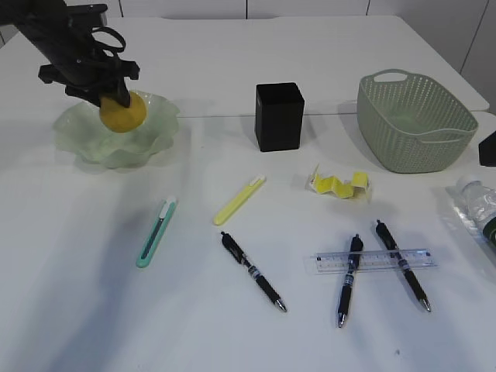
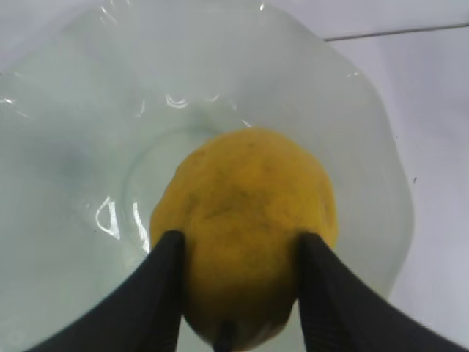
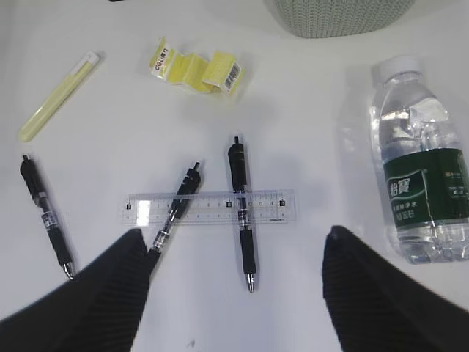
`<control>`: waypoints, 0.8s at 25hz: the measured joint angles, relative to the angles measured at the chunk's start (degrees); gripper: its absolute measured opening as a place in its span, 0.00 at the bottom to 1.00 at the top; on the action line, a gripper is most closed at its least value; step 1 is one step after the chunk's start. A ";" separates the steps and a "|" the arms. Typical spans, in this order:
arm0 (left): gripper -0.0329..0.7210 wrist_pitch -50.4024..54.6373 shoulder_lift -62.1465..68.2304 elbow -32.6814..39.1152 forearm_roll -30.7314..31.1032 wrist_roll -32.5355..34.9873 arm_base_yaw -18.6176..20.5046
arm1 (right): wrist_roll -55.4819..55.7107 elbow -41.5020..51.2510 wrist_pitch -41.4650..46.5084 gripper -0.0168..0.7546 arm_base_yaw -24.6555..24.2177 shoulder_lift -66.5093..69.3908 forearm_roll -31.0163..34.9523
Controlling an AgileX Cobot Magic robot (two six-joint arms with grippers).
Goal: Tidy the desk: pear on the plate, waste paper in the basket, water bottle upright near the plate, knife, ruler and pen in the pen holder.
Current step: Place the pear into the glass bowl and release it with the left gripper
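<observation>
My left gripper will let go of the yellow pear in the central hollow of the pale green glass plate (image 1: 118, 131) (image 2: 196, 207).
My left gripper (image 1: 110, 91) (image 2: 240, 236) is shut on the yellow pear (image 1: 123, 113) (image 2: 249, 183) and holds it above the pale green glass plate (image 1: 85, 143) (image 2: 66, 147). My right gripper (image 3: 234, 233) is open and empty above the clear ruler (image 1: 373, 261) (image 3: 209, 208), which lies under two black pens (image 1: 349, 279) (image 1: 401, 265). A third pen (image 1: 253, 271) lies further left. The crumpled yellow paper (image 1: 339, 184) (image 3: 194, 64), a green knife (image 1: 156, 231) and a yellow knife (image 1: 239, 199) lie on the table. The water bottle (image 1: 477, 205) (image 3: 425, 183) lies on its side at the right edge.
The black pen holder (image 1: 279, 116) stands at the middle back. The grey-green woven basket (image 1: 415, 120) (image 3: 330, 18) stands at the back right. A table seam runs across behind the plate and the holder.
</observation>
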 joint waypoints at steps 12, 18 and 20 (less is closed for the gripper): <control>0.44 0.00 2.99 0.00 1.75 -0.14 1.05 | 0.00 0.00 -1.26 0.73 0.00 0.00 0.29; 0.44 -0.46 3.23 -0.09 2.12 -0.14 1.07 | 0.00 0.00 -1.26 0.72 0.00 0.00 0.29; 0.44 -0.61 3.87 -0.22 2.12 -0.14 1.07 | 0.00 0.00 -1.26 0.72 0.00 0.00 0.29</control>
